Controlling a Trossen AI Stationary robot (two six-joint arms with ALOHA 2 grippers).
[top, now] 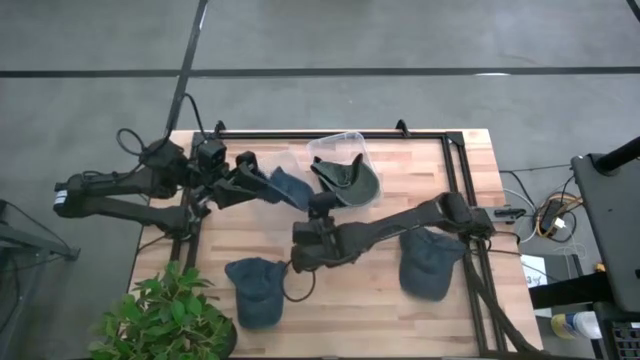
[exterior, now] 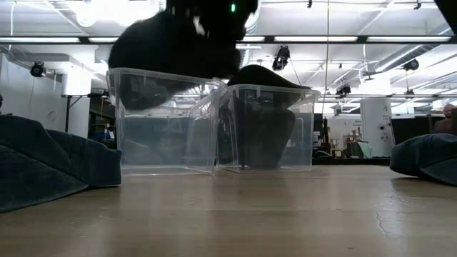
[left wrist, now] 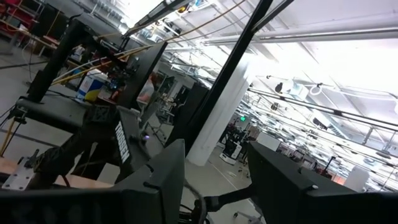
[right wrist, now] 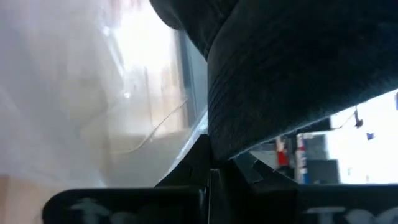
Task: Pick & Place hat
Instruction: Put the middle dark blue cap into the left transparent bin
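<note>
The blue hat beside my left gripper sits at a high slant over its bin's rim, so my right gripper will open, grab the hat's edge (top: pixel 294 188) from above and lower it.
A dark green hat (top: pixel 348 182) sits in a clear plastic bin (top: pixel 345 137) at the table's far middle, bulging above the bin's rim (exterior: pixel 271 87). My right gripper (top: pixel 322 203) reaches a blue hat from the near side and is shut on it. The blue hat (top: pixel 290 188) lies at a second clear bin (exterior: pixel 164 121) just to the left. My left gripper (top: pixel 258 180) stands beside that blue hat, tipped upward. In the left wrist view it (left wrist: pixel 217 180) is open, with nothing between the fingers. My right gripper (right wrist: pixel 208 180) pinches an edge of the blue hat's fabric (right wrist: pixel 236 146) between its two shut fingers. It comes roughly level from the table's near side, beside the bin's clear wall (right wrist: pixel 124 99). The hat's body (right wrist: pixel 280 81) spreads out beyond the fingers; which part it has cannot be told.
Two more blue hats lie on the near half of the table, one at the left (top: pixel 255 290) and one at the right (top: pixel 430 265). A potted plant (top: pixel 165 315) stands at the near left corner. A black frame rail (top: pixel 420 135) runs along the far and right edges.
</note>
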